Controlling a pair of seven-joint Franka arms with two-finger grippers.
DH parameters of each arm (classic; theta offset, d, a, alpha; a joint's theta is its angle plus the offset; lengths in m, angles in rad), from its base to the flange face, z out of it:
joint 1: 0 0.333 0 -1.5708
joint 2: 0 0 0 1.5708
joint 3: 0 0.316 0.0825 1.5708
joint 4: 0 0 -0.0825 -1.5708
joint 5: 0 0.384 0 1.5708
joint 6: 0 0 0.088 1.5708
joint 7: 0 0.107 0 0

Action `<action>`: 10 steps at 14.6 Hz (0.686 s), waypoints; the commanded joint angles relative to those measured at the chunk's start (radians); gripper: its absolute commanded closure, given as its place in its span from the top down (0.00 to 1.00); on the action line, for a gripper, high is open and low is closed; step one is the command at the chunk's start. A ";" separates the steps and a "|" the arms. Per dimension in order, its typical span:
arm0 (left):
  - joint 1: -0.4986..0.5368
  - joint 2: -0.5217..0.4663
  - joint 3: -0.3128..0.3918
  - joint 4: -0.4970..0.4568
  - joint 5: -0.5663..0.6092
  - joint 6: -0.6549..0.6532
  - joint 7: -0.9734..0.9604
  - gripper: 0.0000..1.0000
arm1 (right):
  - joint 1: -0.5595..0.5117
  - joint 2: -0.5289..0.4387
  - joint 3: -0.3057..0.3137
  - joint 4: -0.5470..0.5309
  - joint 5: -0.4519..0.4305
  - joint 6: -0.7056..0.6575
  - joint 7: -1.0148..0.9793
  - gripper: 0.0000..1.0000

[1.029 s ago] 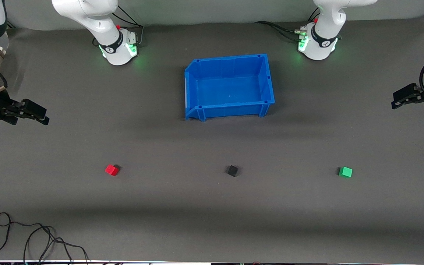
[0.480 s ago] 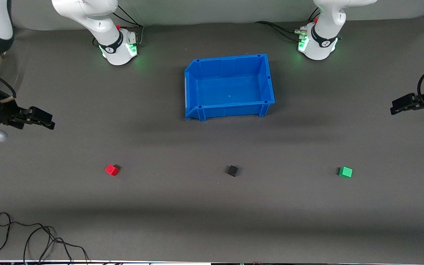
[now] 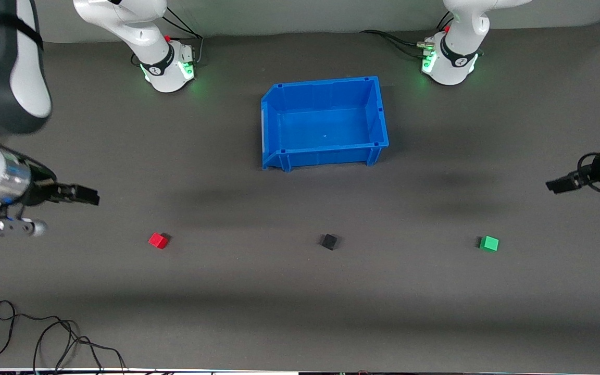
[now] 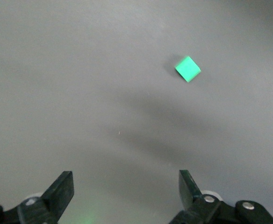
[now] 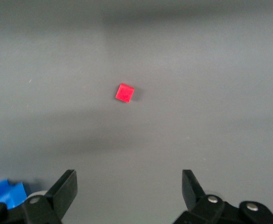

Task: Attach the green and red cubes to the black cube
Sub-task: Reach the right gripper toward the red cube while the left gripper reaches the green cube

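The green cube is next for my left gripper, which should move over to it and take hold of its end (image 3: 493, 244) (image 4: 189, 73) away from the black cube.
Three small cubes lie in a row on the dark table, nearer the front camera than the bin. The red cube (image 3: 158, 240) lies toward the right arm's end, the black cube (image 3: 329, 241) in the middle, the green cube (image 3: 489, 244) toward the left arm's end. My right gripper (image 3: 90, 197) is open and empty, in the air above the table short of the red cube, which shows in its wrist view (image 5: 125, 92). My left gripper (image 3: 554, 185) is open and empty, in the air short of the green cube, which shows in its wrist view (image 4: 188, 68).
A large open blue bin (image 3: 378, 112) stands mid-table between the arm bases, farther from the front camera than the cubes; a corner of it shows in the right wrist view (image 5: 5, 192). A loose black cable (image 3: 45, 333) lies at the table's near corner at the right arm's end.
Both grippers have moved inward over the table and toward the cube row, the right toward the red cube, the left toward the green cube. The cubes have not moved.
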 commanded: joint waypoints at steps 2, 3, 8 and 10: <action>0.009 0.107 -0.007 -0.023 -0.085 0.198 -0.433 0.99 | 0.019 0.084 -0.001 0.033 0.019 0.041 0.294 0.98; -0.001 0.140 -0.009 -0.014 -0.078 0.250 -0.520 0.99 | 0.024 0.112 0.001 0.036 0.019 0.051 0.358 0.98; -0.025 0.283 -0.013 -0.011 -0.096 0.393 -0.623 0.97 | 0.011 0.237 -0.004 0.030 0.133 0.161 0.408 0.98; -0.045 0.334 -0.013 -0.004 -0.096 0.450 -0.665 0.96 | 0.011 0.279 -0.005 0.027 0.136 0.198 0.408 0.98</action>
